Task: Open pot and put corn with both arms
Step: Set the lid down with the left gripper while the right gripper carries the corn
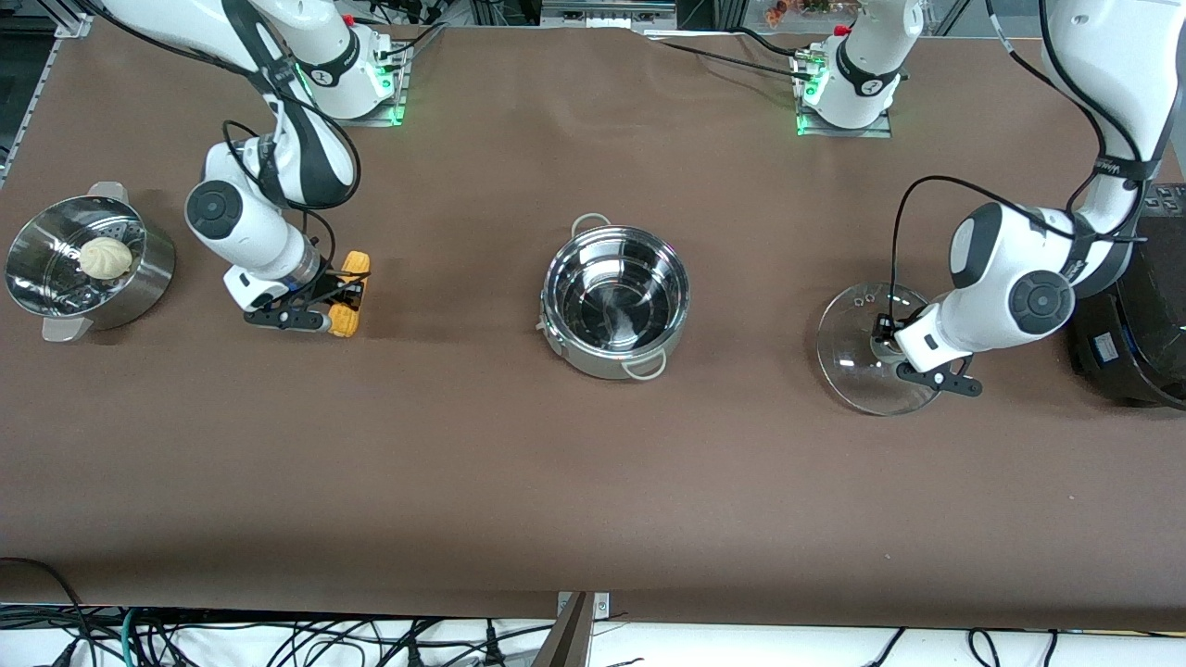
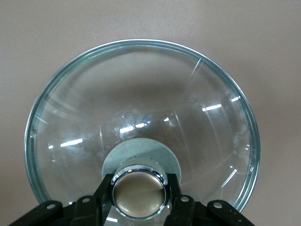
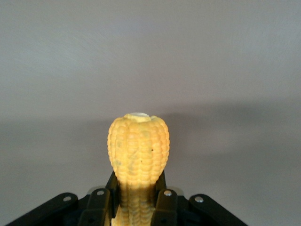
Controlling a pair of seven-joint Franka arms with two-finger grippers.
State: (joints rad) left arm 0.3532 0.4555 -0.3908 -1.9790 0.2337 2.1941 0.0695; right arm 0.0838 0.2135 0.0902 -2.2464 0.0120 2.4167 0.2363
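My right gripper is to let go of the yellow corn above the bottom of the open shiny steel pot [image 1: 612,311].
The shiny steel pot [image 1: 615,301] stands open and empty in the middle of the table. Its glass lid [image 1: 857,366] lies toward the left arm's end of the table and fills the left wrist view [image 2: 141,103]. My left gripper [image 1: 891,345] is shut on the lid's chrome knob [image 2: 139,192], with a finger on each side of it. My right gripper [image 1: 345,295] is shut on the yellow corn [image 1: 352,264] toward the right arm's end, up in the air above the table. In the right wrist view the corn [image 3: 138,146] sticks out from between the fingers [image 3: 164,205].
A steel pot with a perforated insert [image 1: 37,278] holds a white bun [image 1: 105,257] at the right arm's end. A big black cooker [image 1: 1135,343] stands at the left arm's end, close beside the left arm.
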